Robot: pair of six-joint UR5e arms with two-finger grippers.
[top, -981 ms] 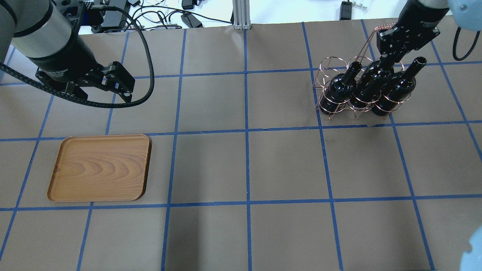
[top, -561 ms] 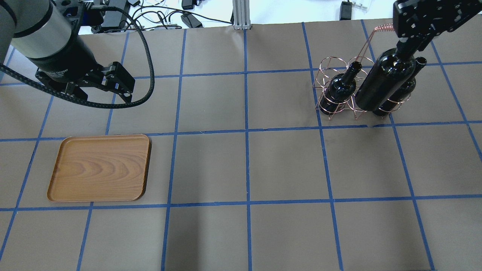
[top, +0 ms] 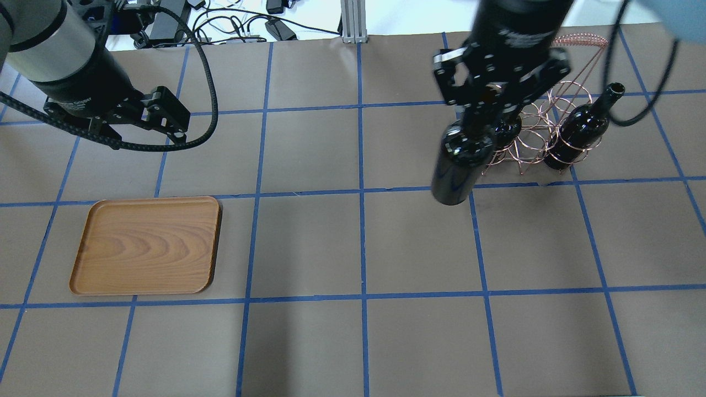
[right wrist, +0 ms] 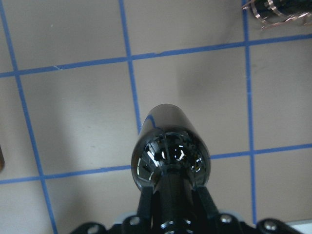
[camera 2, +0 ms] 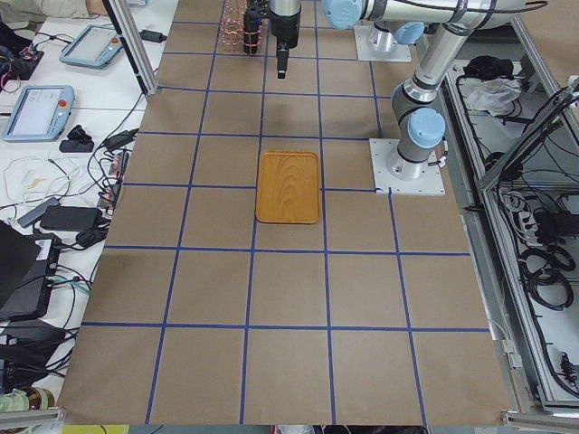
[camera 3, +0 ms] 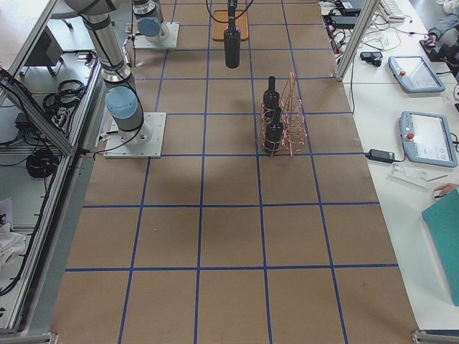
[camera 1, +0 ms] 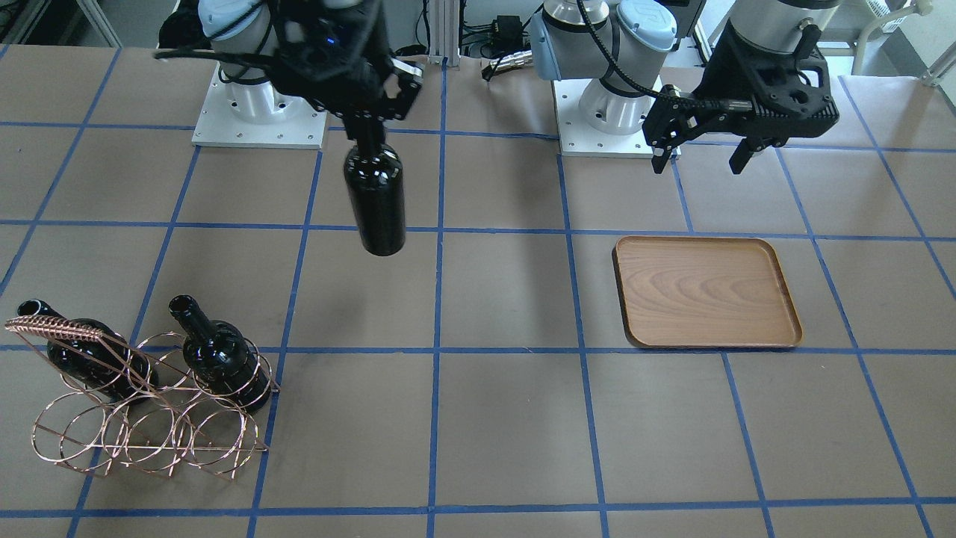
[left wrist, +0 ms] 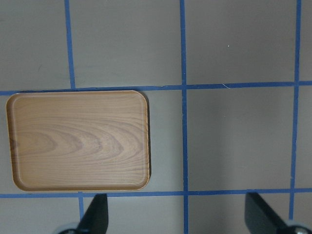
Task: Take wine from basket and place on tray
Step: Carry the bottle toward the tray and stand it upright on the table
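The robot's right gripper should set the black wine bottle, now held upright in the air, down upright in the taped square (camera 1: pixel 498 300) (right wrist: pixel 89 106) next to the brown wooden tray.
My right gripper (top: pixel 479 113) is shut on the neck of a glossy black wine bottle (top: pixel 460 162) and holds it upright in the air, left of the basket. The bottle also shows in the front view (camera 1: pixel 376 198) and fills the right wrist view (right wrist: pixel 170 153). The copper wire basket (top: pixel 557 110) holds two more black bottles (camera 1: pixel 220 359). The brown wooden tray (top: pixel 148 245) lies flat at the table's left and is bare. My left gripper (camera 1: pixel 698 153) is open and empty, hovering above the tray's far side; the tray shows below it in the left wrist view (left wrist: pixel 78 141).
Blue tape lines grid the brown table. Cables and a metal post (top: pixel 350 22) sit along the far edge. Robot bases (camera 1: pixel 258 112) stand at the near edge. Teach pendants (camera 3: pixel 423 136) lie on side desks.
My right gripper has carried the wine bottle out of the basket, up and to the left, toward the table's middle. The left arm has shifted slightly.
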